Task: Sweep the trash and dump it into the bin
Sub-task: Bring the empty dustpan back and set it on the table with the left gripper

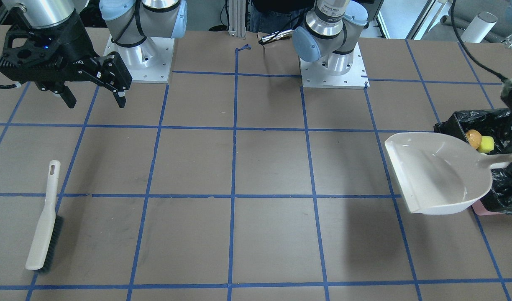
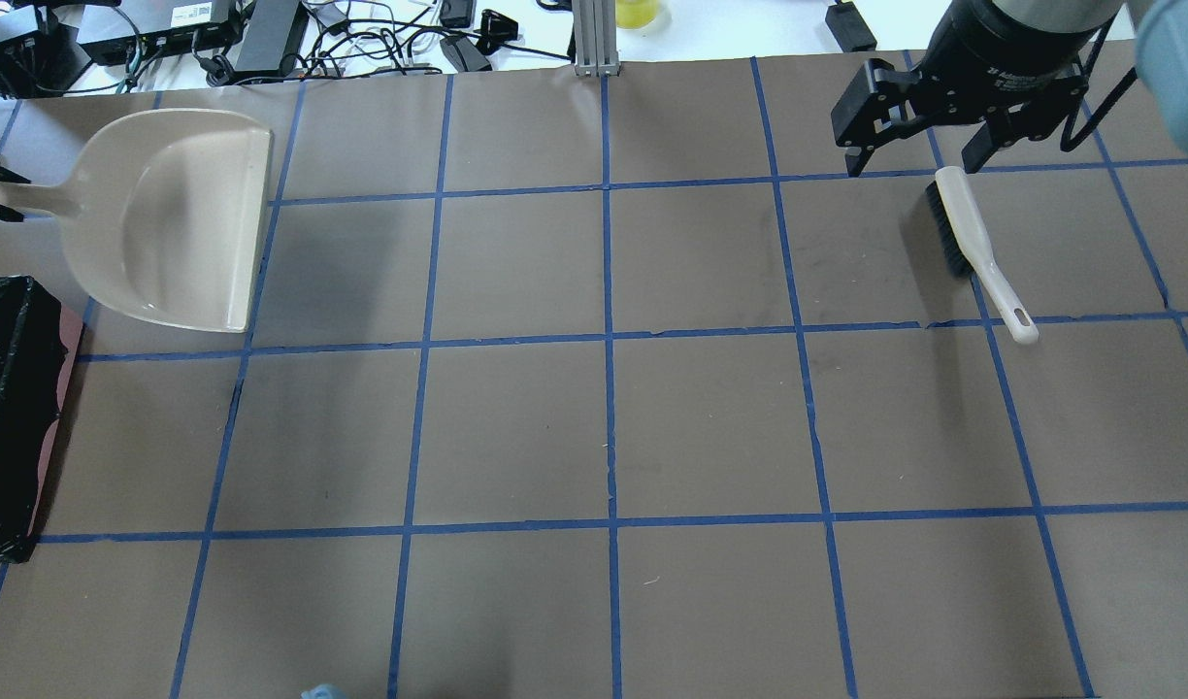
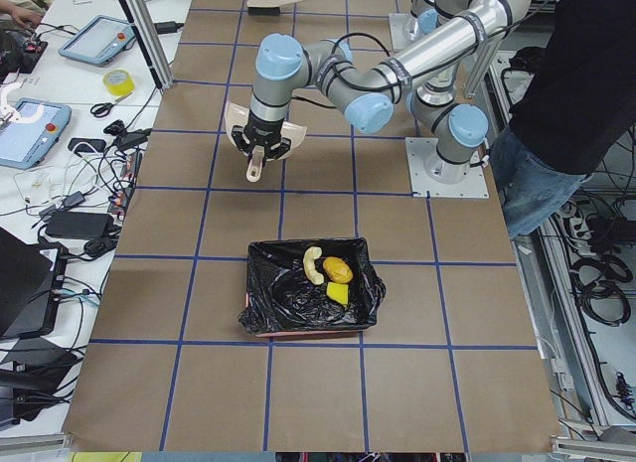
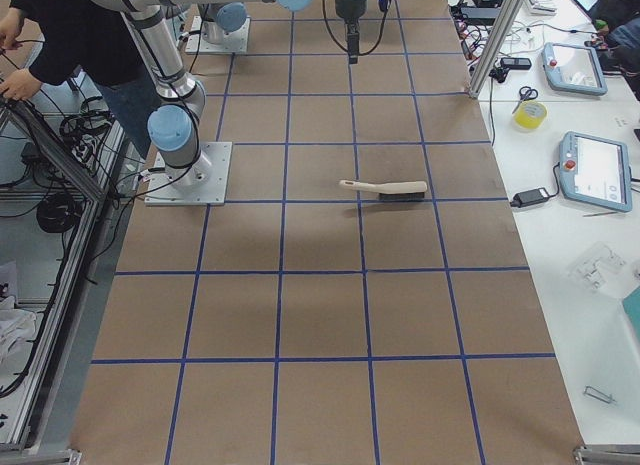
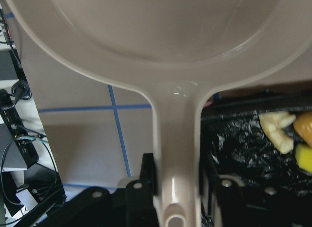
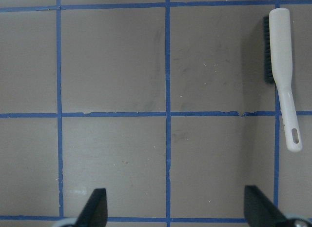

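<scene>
The robot's left gripper should release the beige dustpan across a blue tape line point(image 1: 323, 243), closer to the bin than the white brush is. The dustpan now hangs above the table.
The bin point(image 3: 266, 283) is a pink box lined with a black bag; it also shows as the bin point(image 1: 461, 119) and the bin point(image 2: 12, 408). Inside lies the trash: a croissant point(image 3: 313, 266), a potato-like lump point(image 3: 338, 270) and a sponge block point(image 3: 338, 294). My left gripper point(image 5: 178, 188) is shut on the handle of the beige dustpan point(image 1: 440, 171), which hangs empty above the table beside the bin. My right gripper point(image 1: 96, 102) is open and holds nothing, above the table. The white brush point(image 2: 977, 248) lies flat on the table, just under the right gripper point(image 2: 912, 165) in the overhead view.
Both arm bases point(image 1: 139, 54) stand at the table's back edge. A person point(image 3: 566, 94) stands behind the robot. A side bench point(image 4: 580, 135) with tablets, tape and cables runs along the near edge, opposite the arm bases. Blue tape lines grid the brown table point(image 2: 604, 427).
</scene>
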`<control>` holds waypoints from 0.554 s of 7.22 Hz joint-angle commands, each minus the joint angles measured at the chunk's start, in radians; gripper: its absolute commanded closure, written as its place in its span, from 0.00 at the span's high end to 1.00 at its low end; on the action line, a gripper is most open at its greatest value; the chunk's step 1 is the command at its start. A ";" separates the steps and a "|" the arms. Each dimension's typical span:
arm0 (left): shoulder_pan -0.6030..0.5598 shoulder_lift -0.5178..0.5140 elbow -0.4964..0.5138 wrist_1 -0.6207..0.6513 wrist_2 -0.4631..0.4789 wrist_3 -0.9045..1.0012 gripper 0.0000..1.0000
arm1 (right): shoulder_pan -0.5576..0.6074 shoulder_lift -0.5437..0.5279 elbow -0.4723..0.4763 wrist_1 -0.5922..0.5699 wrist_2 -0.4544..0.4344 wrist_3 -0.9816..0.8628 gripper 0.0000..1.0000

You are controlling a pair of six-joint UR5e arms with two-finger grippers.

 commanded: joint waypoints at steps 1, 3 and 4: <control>-0.118 -0.138 0.105 -0.054 0.012 -0.043 0.00 | 0.000 0.001 0.000 -0.002 0.000 -0.001 1.00; -0.185 -0.257 0.260 -0.165 0.018 -0.096 0.00 | 0.000 0.005 0.000 -0.010 0.000 0.001 1.00; -0.223 -0.311 0.269 -0.158 0.041 -0.124 0.00 | 0.000 0.005 0.000 -0.010 0.000 0.001 1.00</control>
